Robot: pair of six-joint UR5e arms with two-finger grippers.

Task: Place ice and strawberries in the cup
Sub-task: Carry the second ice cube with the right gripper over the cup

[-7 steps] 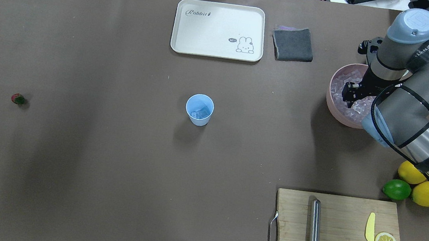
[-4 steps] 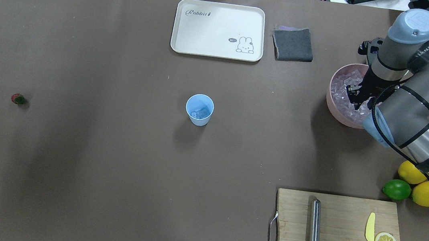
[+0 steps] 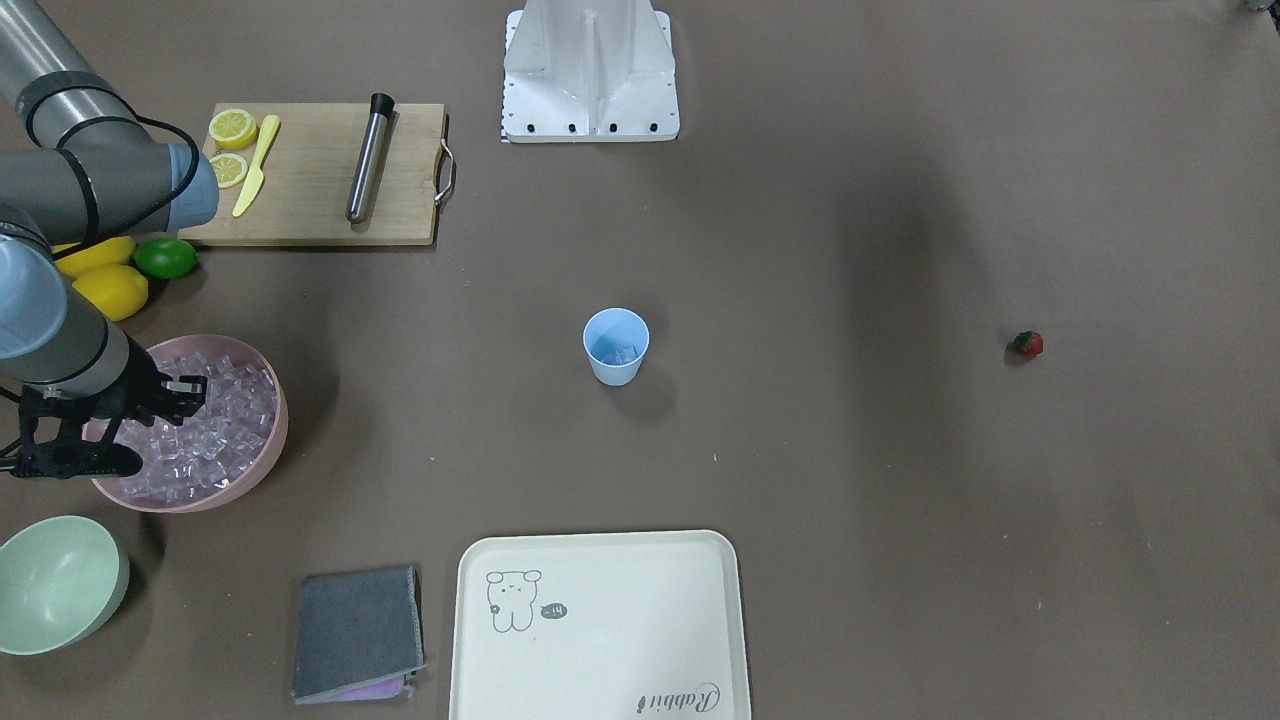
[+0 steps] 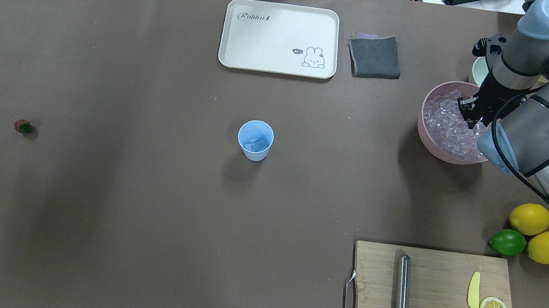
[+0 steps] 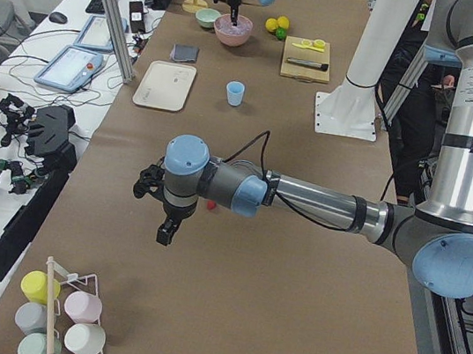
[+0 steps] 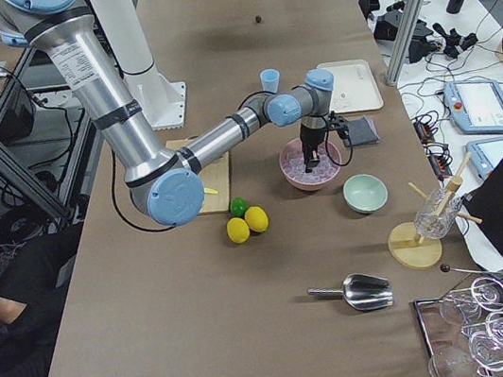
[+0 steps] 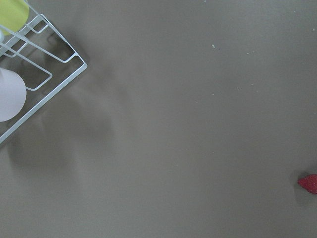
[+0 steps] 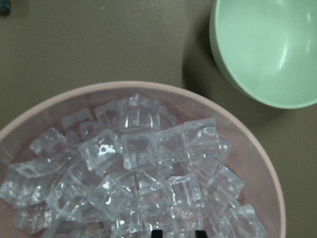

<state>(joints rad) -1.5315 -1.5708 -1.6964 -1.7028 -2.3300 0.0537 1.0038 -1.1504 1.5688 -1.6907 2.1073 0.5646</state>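
Next, I drop the clear cube, now hanging over the pink bowl's heap, from my right gripper onto the ice in the bottom of the light-blue cup (image 3: pixel 620 354).
The light-blue cup (image 4: pixel 255 140) stands upright mid-table with a few pieces of ice in its bottom. A heap of ice (image 4: pixel 443 124) fills the pink bowl (image 4: pixel 421 120) at the right. My right gripper (image 4: pixel 468 113) hangs over that heap; in the right wrist view its two dark fingertips (image 8: pixel 157 233) stand about a cube's width apart, shut on a clear cube. One small red strawberry (image 4: pixel 23 126) lies far left on the table. My left gripper (image 5: pixel 164 233) hovers near it, and I cannot tell whether it is open or shut.
A pale green bowl (image 3: pixel 55 585) sits just beyond the pink bowl. At the back are a white tray (image 4: pixel 280 38) and a grey cloth (image 4: pixel 374 56). Two lemons (image 4: pixel 530 219) and a lime (image 4: pixel 507 242) flank a cutting board (image 4: pixel 435 286). A wire cup rack (image 7: pixel 49 74) stands beside the left arm.
My right gripper has risen from the ice. The arm shifted a little, uncovering more of the lemons. Cup and strawberry stayed put.
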